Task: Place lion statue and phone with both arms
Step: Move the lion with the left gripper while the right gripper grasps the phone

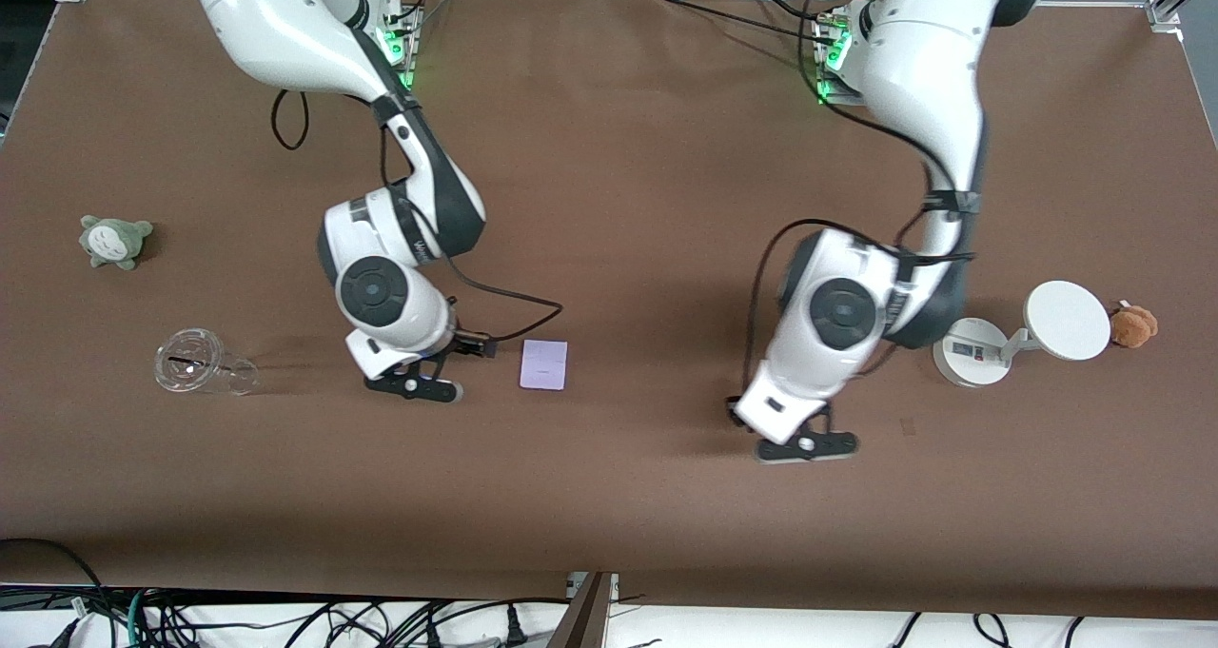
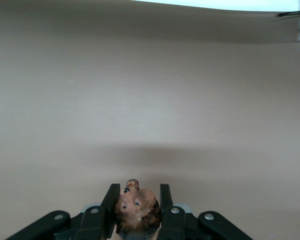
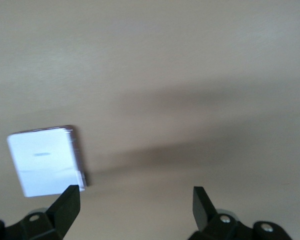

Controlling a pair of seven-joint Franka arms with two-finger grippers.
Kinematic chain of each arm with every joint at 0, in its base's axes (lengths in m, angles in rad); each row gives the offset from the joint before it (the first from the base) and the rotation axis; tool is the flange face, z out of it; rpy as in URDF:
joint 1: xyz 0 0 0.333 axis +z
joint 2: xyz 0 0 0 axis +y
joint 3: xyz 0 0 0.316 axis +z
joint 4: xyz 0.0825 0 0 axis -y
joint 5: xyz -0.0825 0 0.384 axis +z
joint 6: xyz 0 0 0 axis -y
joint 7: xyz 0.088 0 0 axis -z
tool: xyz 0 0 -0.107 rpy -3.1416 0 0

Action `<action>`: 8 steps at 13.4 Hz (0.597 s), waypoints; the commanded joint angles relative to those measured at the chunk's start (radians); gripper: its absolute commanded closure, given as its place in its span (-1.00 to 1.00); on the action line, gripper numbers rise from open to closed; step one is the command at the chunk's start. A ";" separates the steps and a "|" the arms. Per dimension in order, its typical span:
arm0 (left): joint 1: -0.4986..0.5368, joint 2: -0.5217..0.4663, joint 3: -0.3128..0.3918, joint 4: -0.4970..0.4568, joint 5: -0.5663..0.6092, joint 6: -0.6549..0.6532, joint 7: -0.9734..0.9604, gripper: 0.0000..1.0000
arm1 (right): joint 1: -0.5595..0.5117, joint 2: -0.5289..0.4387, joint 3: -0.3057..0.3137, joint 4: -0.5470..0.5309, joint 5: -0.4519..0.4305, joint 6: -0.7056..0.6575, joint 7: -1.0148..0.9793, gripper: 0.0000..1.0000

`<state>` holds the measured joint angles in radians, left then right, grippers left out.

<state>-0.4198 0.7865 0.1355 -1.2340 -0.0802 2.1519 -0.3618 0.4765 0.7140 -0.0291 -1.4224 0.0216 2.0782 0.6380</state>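
My left gripper needs to put the lion statue down on the bare table (image 1: 893, 384) next to the white stand, on the side facing the phone.
The phone (image 1: 543, 364) is a flat pale lavender rectangle lying on the brown table. My right gripper (image 1: 414, 382) is open and empty, low over the table beside the phone, which lies toward the left arm's end from it. In the right wrist view the phone (image 3: 42, 162) sits just off one fingertip, outside the open right gripper (image 3: 135, 197). My left gripper (image 1: 807, 445) is low over bare table. It is shut on the lion statue (image 2: 137, 211), an orange-brown figurine with a dark mane, gripped between the fingers of the left gripper (image 2: 137, 196). The lion is hidden in the front view.
A clear plastic cup (image 1: 202, 363) lies on its side and a grey-green plush (image 1: 114, 241) sits toward the right arm's end. A white round-based stand (image 1: 1018, 334) and a fluffy brown plush (image 1: 1133, 325) sit toward the left arm's end.
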 commanded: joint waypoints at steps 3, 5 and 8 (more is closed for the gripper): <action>0.093 -0.243 -0.025 -0.382 0.017 0.079 0.197 1.00 | 0.094 0.076 -0.011 0.010 0.006 0.140 0.097 -1.00; 0.177 -0.270 -0.025 -0.539 0.017 0.256 0.323 1.00 | 0.120 0.100 -0.012 0.010 0.003 0.201 0.097 -1.00; 0.226 -0.247 -0.027 -0.613 0.011 0.344 0.399 1.00 | 0.132 0.133 -0.012 0.010 0.003 0.273 0.100 -1.00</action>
<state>-0.2150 0.5721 0.1297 -1.7584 -0.0779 2.4432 -0.0037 0.5927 0.8257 -0.0290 -1.4230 0.0233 2.3061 0.7246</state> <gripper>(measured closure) 0.634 0.000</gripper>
